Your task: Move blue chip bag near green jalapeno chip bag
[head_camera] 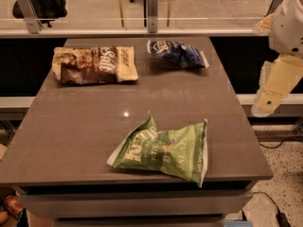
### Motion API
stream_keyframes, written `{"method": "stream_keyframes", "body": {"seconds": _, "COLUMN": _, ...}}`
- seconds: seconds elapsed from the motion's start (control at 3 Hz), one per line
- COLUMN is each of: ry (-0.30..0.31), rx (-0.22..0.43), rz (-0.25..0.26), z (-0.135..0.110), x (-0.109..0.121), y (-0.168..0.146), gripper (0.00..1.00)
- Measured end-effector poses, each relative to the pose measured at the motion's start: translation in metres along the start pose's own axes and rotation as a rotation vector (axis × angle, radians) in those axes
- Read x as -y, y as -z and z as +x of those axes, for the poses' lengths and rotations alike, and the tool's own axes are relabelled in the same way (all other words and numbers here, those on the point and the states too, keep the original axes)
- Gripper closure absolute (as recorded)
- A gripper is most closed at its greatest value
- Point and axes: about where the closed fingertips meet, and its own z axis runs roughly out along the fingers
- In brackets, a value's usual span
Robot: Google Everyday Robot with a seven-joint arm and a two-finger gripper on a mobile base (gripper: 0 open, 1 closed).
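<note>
Next, I close my gripper on the outer half [188, 56] of the blue chip bag, the half away from the brown-and-cream bag.
The blue chip bag [177, 53] is small, crinkled and dark navy with white lettering. It lies at the far right of the grey table [85, 141]. The green jalapeno chip bag [163, 149] lies flat near the table's front edge, right of centre. My gripper [276, 86] is the cream part hanging from the white arm [289, 25] beyond the table's right edge. It is off the table, to the right of both bags, and touches neither.
A brown-and-cream bag marked Salt [93, 64] lies at the far left of the table. A glass railing [151, 8] runs behind the table. Cables [277, 207] lie on the floor at the lower right.
</note>
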Motion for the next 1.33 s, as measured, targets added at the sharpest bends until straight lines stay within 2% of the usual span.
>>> {"method": "stream_keyframes", "body": {"seconds": 0.67, "ry": 0.093, "rx": 0.024, "rz": -0.037, "z": -0.024, "x": 0.035, "y": -0.052, "gripper": 0.00}}
{"method": "stream_keyframes", "body": {"seconds": 1.33, "ry": 0.164, "rx": 0.071, "rz": 0.024, "z": -0.059, "x": 0.080, "y": -0.100, "gripper": 0.00}}
